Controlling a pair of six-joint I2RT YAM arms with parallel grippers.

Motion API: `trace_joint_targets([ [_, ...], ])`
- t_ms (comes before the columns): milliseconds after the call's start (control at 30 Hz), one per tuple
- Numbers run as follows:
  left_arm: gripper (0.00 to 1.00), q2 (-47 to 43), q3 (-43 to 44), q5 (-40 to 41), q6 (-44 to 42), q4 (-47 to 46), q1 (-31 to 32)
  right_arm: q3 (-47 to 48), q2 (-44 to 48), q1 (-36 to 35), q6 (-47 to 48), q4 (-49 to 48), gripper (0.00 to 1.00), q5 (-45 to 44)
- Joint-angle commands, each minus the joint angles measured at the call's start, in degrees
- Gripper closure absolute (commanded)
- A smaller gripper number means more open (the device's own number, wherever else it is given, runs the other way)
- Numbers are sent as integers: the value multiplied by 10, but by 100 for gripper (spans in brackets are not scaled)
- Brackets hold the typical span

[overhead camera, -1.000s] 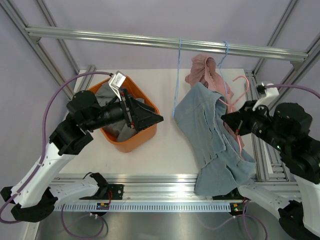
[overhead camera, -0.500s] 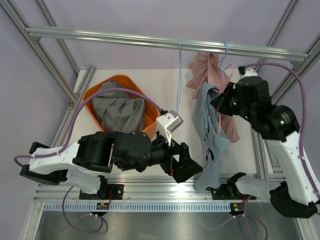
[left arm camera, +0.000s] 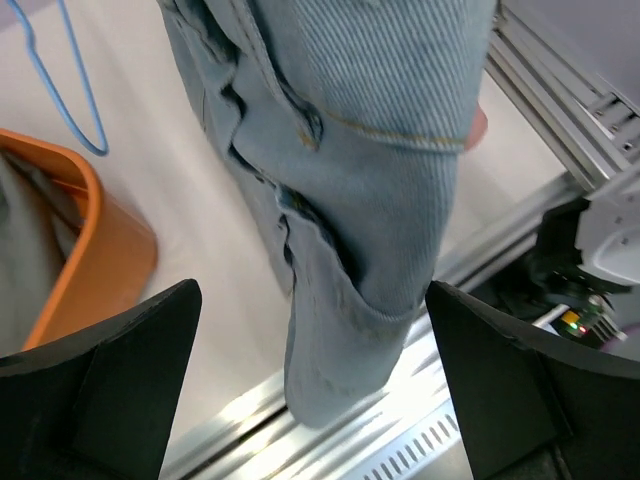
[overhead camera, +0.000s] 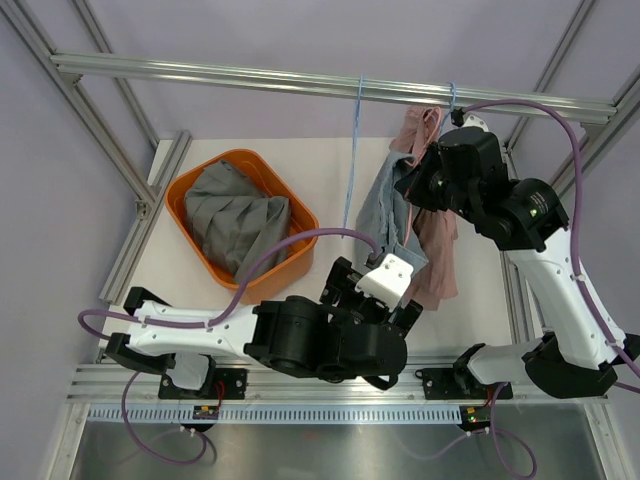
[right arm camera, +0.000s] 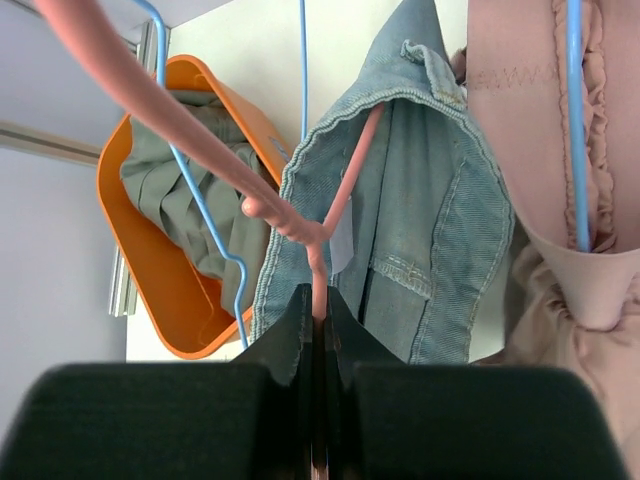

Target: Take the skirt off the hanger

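My right gripper is going to leave the pink hanger on the top rail (overhead camera: 412,92), in between the empty blue hanger and the pink garment. The pink hanger is now held up high, below that rail.
The light blue denim skirt (overhead camera: 384,208) hangs on a pink hanger (right arm camera: 330,215) below the top rail, and shows in the right wrist view (right arm camera: 440,230). My right gripper (right arm camera: 318,310) is shut on one of the hanger's thin pink arms and holds it up high (overhead camera: 418,188). My left gripper (left arm camera: 315,400) is open and raised well above the table's front (overhead camera: 375,300). The skirt's lower end (left arm camera: 345,330) hangs between its two fingers and slightly beyond them, apart from both.
A pink garment (overhead camera: 432,255) hangs on a blue hanger just right of the skirt. An empty blue hanger (overhead camera: 352,170) hangs to its left. An orange basket (overhead camera: 190,178) with grey cloth (overhead camera: 240,215) stands at the left. Frame rails run along the front and right edges.
My left arm has swung from the basket to the table's front, in front of the skirt. My right arm has moved the hanger toward the rail, so the skirt hangs straighter and narrower.
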State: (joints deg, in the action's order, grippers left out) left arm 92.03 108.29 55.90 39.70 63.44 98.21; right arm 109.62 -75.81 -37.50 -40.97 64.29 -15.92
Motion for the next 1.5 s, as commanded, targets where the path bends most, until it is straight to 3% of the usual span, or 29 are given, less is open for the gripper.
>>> trace_joint_targets([
  [0, 1, -4, 32, 84, -12, -4, -8, 16, 10, -13, -24, -41, 100, -16],
  [200, 2, -12, 2, 69, -29, -44, -19, 25, 13, -17, -24, -37, 100, -19],
  [300, 14, -21, -14, 42, -33, -55, -30, 31, 12, -18, -25, -34, 100, -19],
  [333, 22, -26, -23, 38, -38, -66, -30, 31, 11, -18, -27, -34, 100, -17],
  [367, 49, -30, -31, 33, -41, -84, -30, 31, 13, -18, -28, -35, 100, -18],
  [433, 73, -41, -49, 18, -44, -97, -31, 35, 11, -17, -31, -35, 100, -22],
  [467, 96, -43, -54, 13, -45, -103, -32, 38, 8, -18, -31, -35, 100, -22],
  [500, 100, -45, -56, 8, -41, -103, -32, 44, 6, -18, -33, -35, 100, -20],
  [733, 100, -84, -98, -2, 34, -58, -12, 83, -20, -17, -29, -19, 100, -54],
  [933, 100, -155, -170, 14, 118, -27, 50, 131, -42, -14, -36, 4, 100, -82],
  [1100, 100, -188, -237, 30, 224, 21, 94, 182, -65, -4, -53, 23, 100, -73],
  [1233, 100, -190, -255, 23, 240, 32, 104, 192, -72, -4, -51, 29, 100, -33],
  [1267, 93, -188, -252, 20, 237, 35, 103, 186, -65, -4, -48, 31, 100, -20],
  [1333, 43, -178, -228, 25, 236, 50, 103, 179, -54, -4, -27, 36, 100, 9],
  [1367, 30, -174, -217, 25, 229, 54, 103, 170, -39, -4, -16, 43, 100, 20],
  [1467, 17, -162, -174, 38, 196, 62, 103, 152, 0, -4, 30, 58, 100, 62],
])
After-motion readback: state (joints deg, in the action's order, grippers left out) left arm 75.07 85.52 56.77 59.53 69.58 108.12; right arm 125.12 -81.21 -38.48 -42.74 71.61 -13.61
